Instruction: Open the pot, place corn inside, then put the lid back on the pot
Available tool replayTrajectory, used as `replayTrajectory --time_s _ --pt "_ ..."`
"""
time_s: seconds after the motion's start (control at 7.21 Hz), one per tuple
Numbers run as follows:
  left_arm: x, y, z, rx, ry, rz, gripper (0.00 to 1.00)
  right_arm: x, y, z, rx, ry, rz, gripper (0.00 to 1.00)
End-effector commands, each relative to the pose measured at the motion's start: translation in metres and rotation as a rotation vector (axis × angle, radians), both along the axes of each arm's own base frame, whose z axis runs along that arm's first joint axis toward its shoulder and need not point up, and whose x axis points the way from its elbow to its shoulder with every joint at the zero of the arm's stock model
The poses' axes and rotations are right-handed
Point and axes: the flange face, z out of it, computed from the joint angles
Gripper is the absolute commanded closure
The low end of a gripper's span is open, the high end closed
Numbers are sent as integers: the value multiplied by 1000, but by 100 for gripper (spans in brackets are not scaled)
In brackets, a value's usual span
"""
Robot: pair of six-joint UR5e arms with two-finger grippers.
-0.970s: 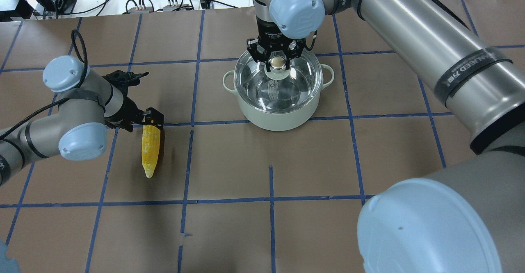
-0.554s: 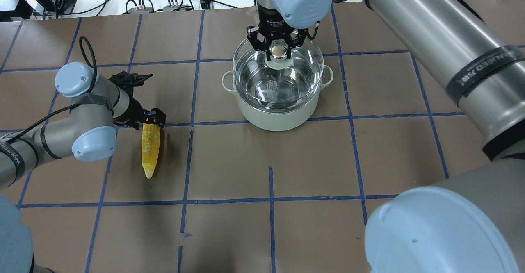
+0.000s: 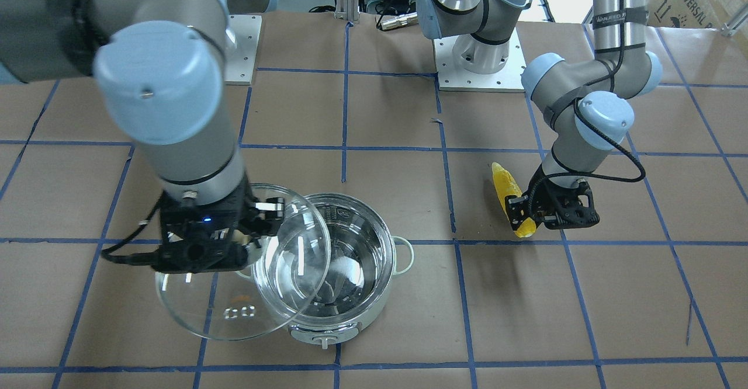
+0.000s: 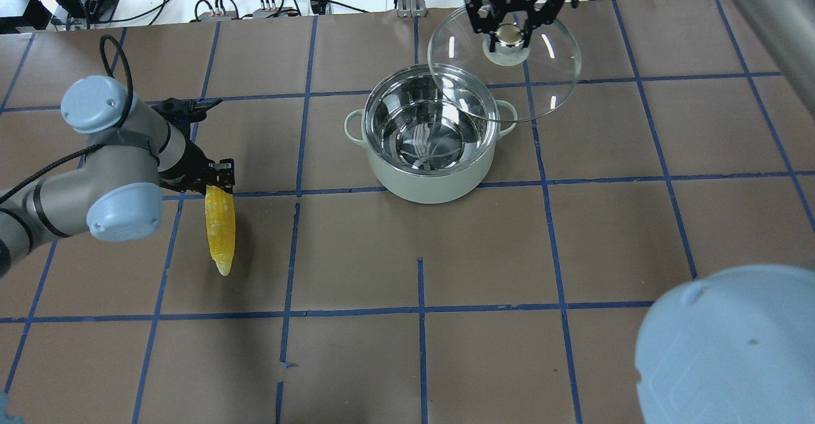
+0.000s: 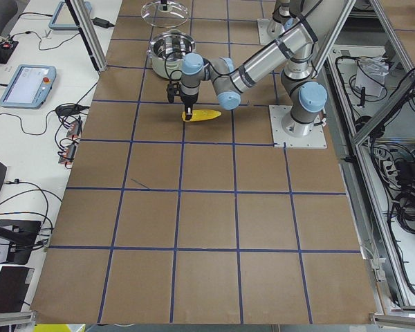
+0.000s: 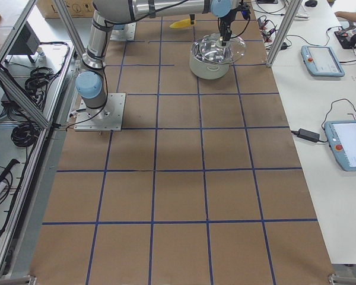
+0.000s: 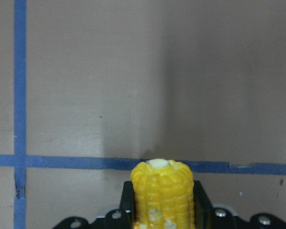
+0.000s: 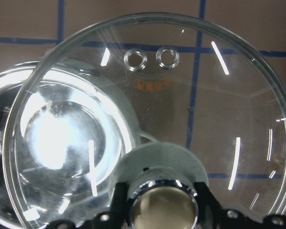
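My left gripper is holding the corn. It will let go of it on the shiny steel bottom of the open pot (image 3: pixel 318 292).
The pot (image 4: pixel 433 179) stands uncovered at the table's middle, its steel inside empty; it also shows in the front view (image 3: pixel 383 301). My right gripper (image 4: pixel 507 34) is shut on the knob of the glass lid (image 4: pixel 547 86). It holds the lid raised, beyond and to the right of the pot, overlapping the pot's rim. The right wrist view shows the lid (image 8: pixel 229 95) from above. My left gripper (image 4: pixel 215 179) is shut on the thick end of the corn (image 4: pixel 220 233). The corn's point faces the robot. The left wrist view shows the corn (image 7: pixel 163 188) between the fingers.
Cables and power boxes (image 4: pixel 274 0) lie along the far table edge. My right arm's elbow (image 4: pixel 726 347) fills the lower right of the overhead view. The arm base plates (image 3: pixel 479 73) sit at the robot's side of the table.
My right gripper has lifted the lid off the pot and carried it a short way to the right. My left gripper and the corn have shifted slightly left.
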Motion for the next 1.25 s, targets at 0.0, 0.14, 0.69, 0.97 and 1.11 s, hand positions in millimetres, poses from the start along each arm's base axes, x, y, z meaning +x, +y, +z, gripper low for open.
replayTrajectory --time_s 0.0,0.14,0.69,0.97,1.11 --pt "-53 -3 108 74 -41 5 81 -101 -20 -16 60 -8 3 94" --pt "-103 -13 152 82 -64 6 84 -135 -29 -32 84 -13 3 94" --pt "-299 -48 179 49 -24 29 86 -177 -39 -55 118 -21 -49 94" --pt "-375 -75 164 24 -20 -30 87 -181 -40 -57 119 -21 -52 95" --pt "-395 -105 138 -2 -9 -39 87 -181 -40 -59 122 -23 -52 95"
